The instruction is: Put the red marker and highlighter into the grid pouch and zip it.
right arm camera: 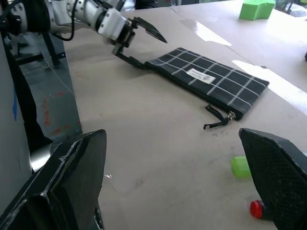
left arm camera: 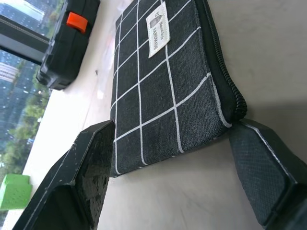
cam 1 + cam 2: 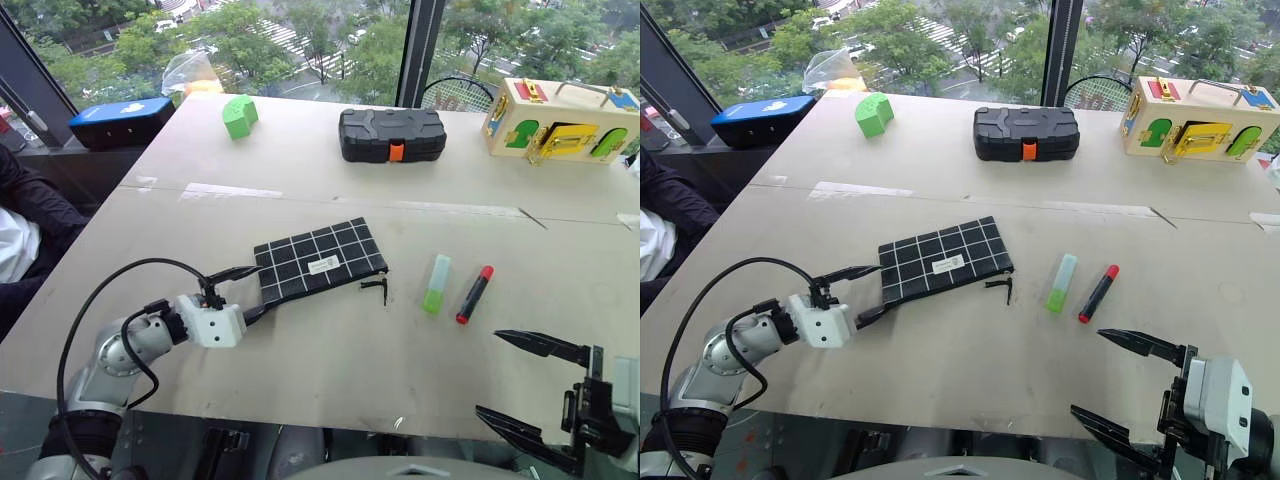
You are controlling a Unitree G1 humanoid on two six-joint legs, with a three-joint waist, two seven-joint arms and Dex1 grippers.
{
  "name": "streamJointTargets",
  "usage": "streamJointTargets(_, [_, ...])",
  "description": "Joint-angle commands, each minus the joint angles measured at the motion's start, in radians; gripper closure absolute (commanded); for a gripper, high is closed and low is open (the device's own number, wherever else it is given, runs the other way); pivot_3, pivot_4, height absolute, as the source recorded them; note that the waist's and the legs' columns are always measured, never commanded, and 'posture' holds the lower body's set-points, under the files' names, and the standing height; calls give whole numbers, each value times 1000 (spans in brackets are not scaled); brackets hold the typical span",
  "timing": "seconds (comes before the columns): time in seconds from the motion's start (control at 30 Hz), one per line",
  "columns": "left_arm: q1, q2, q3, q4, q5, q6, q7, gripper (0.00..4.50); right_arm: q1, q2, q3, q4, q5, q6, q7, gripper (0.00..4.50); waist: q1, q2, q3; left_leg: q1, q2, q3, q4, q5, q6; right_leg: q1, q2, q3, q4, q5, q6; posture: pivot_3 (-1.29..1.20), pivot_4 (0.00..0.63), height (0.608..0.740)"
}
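Note:
The fingertips of my left gripper only reach the short edge of the grid pouch, so my left gripper needs to move farther in and close on the zipper corner [image 3: 275,300] before lifting it.
The grid pouch [image 3: 320,258] lies flat mid-table, its black zipper pull [image 3: 378,288] trailing off its right end. My left gripper [image 3: 250,292] is open at the pouch's left end, one finger on each side of that short edge; in the left wrist view the pouch [image 2: 158,96] sits between the fingers [image 2: 91,167]. To the right of the pouch, the highlighter [image 3: 436,283] and the red marker [image 3: 474,294] lie side by side on the table. My right gripper [image 3: 490,372] hovers open and empty near the front edge, a little nearer than the marker.
At the back stand a black hard case with an orange latch [image 3: 392,135], a green block [image 3: 239,116] and a wooden latch box [image 3: 560,125]. A blue box [image 3: 120,120] sits off the far left corner. A person [image 3: 20,230] is at the left.

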State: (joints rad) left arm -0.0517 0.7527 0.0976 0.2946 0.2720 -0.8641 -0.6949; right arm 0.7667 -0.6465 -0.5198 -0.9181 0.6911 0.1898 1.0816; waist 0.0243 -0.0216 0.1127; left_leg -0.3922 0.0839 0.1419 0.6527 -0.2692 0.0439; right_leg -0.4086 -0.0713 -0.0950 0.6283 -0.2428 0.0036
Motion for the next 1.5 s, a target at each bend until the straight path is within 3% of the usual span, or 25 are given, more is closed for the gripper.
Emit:
streamJointTargets(0.03, [-45, 13, -73, 52, 71, -11, 37, 1350, -15, -14, 11, -38, 32, -3, -13, 0, 3, 1, -1, 0, 0, 0, 0, 0, 0, 0, 0, 0, 0, 0, 0, 0, 150, 740])
streamJointTargets(0.1, [-67, 18, -104, 72, 88, -23, 51, 2183, -21, -18, 17, -38, 32, -1, -19, 0, 6, 0, -3, 0, 0, 0, 0, 0, 0, 0, 0, 0, 0, 0, 0, 0, 150, 740])
streamJointTargets(0.13, [-78, 17, -118, 83, 97, -33, 63, 2396, -24, -18, 21, -37, 32, -2, -22, 0, 6, -1, -3, 0, 0, 0, 0, 0, 0, 1, 0, 0, 0, 0, 0, 0, 150, 740])
streamJointTargets(0.17, [-93, 15, -136, 94, 103, -36, 67, 3115, -28, -19, 26, -35, 31, -2, -25, 0, 9, -1, -4, 0, 0, 0, 0, 0, 0, 1, 0, -1, 0, 0, 0, 0, 150, 740])
streamJointTargets(0.27, [-137, -3, -176, 115, 112, -34, 88, 4450, -33, -18, 44, -32, 23, -4, -34, 0, 20, 9, -10, 1, -2, -1, 0, 0, 0, 2, 1, -2, 0, 0, 0, 0, 150, 740])
streamJointTargets(0.33, [-156, -6, -192, 130, 119, -39, 103, 4450, -37, -16, 63, -37, 12, -3, -47, 0, 21, 17, -12, 1, -5, -2, 0, 0, 1, 3, 0, -2, 0, 0, 0, 0, 150, 740])
streamJointTargets(0.7, [-199, -6, -219, 116, 61, -17, 105, 4450, -87, -16, 184, -72, -48, 18, -169, 0, 35, 19, -10, 9, -6, -4, 0, 0, 3, 11, -2, -2, 0, -1, 2, 0, 150, 740])
streamJointTargets(0.87, [-210, -14, -235, 109, 56, 12, 101, 3202, -106, -24, 193, -72, -47, 27, -189, 0, 37, 15, -8, 8, -6, -5, 0, 0, 3, 11, -1, -3, 0, -2, 3, 0, 150, 740])
streamJointTargets(0.93, [-216, -21, -237, 106, 109, 10, 151, 2282, -112, -26, 192, -70, -45, 30, -193, 0, 36, 10, -5, 8, -6, -5, 0, 0, 3, 11, 0, -3, 0, -2, 3, 0, 150, 740])
streamJointTargets(1.37, [-297, -102, -328, 157, 265, 54, 311, 2282, -108, -24, 190, -82, -49, 33, -215, 0, 28, 7, -5, 8, -6, -6, 0, -1, 4, 11, 0, -4, 0, -2, 4, 0, 150, 740])
streamJointTargets(1.5, [-302, -86, -334, 177, 216, 70, 263, 3312, -96, -16, 196, -93, -54, 31, -232, 0, 30, 8, -6, 9, -7, -6, 0, -1, 4, 13, -1, -3, 0, -2, 4, 0, 150, 740])
